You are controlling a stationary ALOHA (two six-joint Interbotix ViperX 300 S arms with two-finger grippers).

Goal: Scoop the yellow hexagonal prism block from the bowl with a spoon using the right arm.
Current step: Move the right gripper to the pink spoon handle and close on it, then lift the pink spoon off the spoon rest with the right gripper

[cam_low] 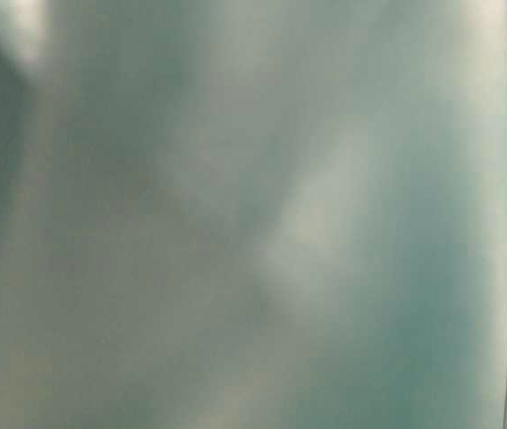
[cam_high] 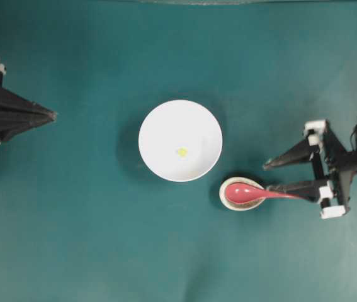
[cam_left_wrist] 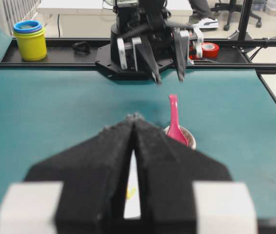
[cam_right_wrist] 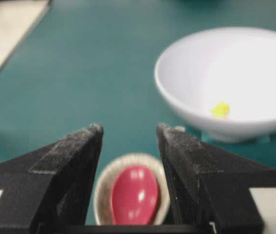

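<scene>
Next, I will grip the pink-red spoon by the middle of its handle (cam_high: 284, 194) with my right gripper, just past the small speckled rest.
The white bowl (cam_high: 165, 129) stands at the table's middle with the tiny yellow hexagonal prism block (cam_high: 181, 151) on its floor, also plain in the right wrist view (cam_right_wrist: 220, 109). The pink-red spoon (cam_high: 246, 192) lies with its scoop in a small speckled rest (cam_high: 227, 200), handle pointing right. My right gripper (cam_high: 267, 177) is open; its lower finger runs alongside the handle. In the right wrist view the spoon's scoop (cam_right_wrist: 135, 195) shows below, between the spread fingers of the right gripper (cam_right_wrist: 129, 129). My left gripper (cam_high: 52, 115) is shut at the left edge, far from the bowl (cam_right_wrist: 201, 68).
The left wrist view looks across the teal mat to the right arm's base (cam_left_wrist: 138, 53). On either side of that base, a stack of yellow and blue cups (cam_left_wrist: 29, 36) and a red tape roll (cam_left_wrist: 209, 48) sit on the black rail. The table-level view is a teal blur but for a sliver of the white bowl at the right edge.
</scene>
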